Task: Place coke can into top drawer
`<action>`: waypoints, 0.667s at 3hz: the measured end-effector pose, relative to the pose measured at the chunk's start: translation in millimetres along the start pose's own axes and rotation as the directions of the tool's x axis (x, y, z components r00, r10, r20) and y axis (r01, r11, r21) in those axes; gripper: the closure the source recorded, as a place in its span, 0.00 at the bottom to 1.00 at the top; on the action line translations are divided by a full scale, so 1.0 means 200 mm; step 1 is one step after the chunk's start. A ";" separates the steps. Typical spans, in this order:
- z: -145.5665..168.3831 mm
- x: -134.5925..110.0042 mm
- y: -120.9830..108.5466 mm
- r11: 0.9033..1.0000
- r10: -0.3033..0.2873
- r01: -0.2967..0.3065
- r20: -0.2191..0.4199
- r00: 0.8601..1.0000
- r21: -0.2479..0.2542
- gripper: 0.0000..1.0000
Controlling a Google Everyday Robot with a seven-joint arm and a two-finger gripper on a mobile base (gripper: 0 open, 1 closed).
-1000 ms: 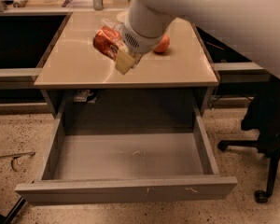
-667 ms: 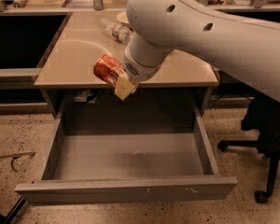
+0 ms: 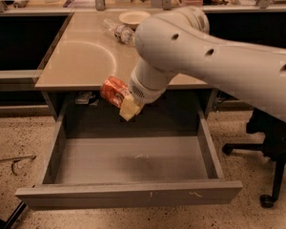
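The robot's gripper needs to release the coke can near the middle of the open top drawer's grey bottom (image 3: 120, 148).
The coke can (image 3: 113, 90), red with white lettering, is held tilted in my gripper (image 3: 124, 101) at the front edge of the tan tabletop (image 3: 81, 61), above the back of the open top drawer (image 3: 133, 163). My gripper is shut on the can; its pale fingertip (image 3: 129, 109) shows below the can. The drawer is pulled fully out, its grey floor bare and its flat front panel (image 3: 128, 194) nearest the camera. My white arm (image 3: 219, 66) reaches in from the right and hides the right part of the tabletop.
A clear plastic bottle (image 3: 118, 31) lies on the tabletop near a shallow bowl (image 3: 134, 18) at the back. A black office chair (image 3: 271, 142) stands on the floor at the right. Dark cabinets flank the table.
My gripper has carried the coke can forward and down, from over the tabletop to its front edge above the open drawer. The arm now covers more of the table.
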State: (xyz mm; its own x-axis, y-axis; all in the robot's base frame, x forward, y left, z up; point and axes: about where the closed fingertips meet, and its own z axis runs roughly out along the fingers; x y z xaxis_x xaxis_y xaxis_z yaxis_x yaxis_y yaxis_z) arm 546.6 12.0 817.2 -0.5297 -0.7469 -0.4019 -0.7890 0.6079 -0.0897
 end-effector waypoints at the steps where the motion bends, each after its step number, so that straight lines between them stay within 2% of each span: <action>1: 0.29 0.21 0.15 0.997 0.053 -0.056 -0.052 0.997 -0.052 1.00; 2: 0.50 0.36 0.24 0.988 0.105 -0.114 -0.089 0.991 -0.100 1.00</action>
State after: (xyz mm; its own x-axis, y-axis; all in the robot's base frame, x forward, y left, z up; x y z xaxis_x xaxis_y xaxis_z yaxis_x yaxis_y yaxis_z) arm 501.0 15.1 693.0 -0.6352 -0.6997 -0.3268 -0.7506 0.6590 0.0481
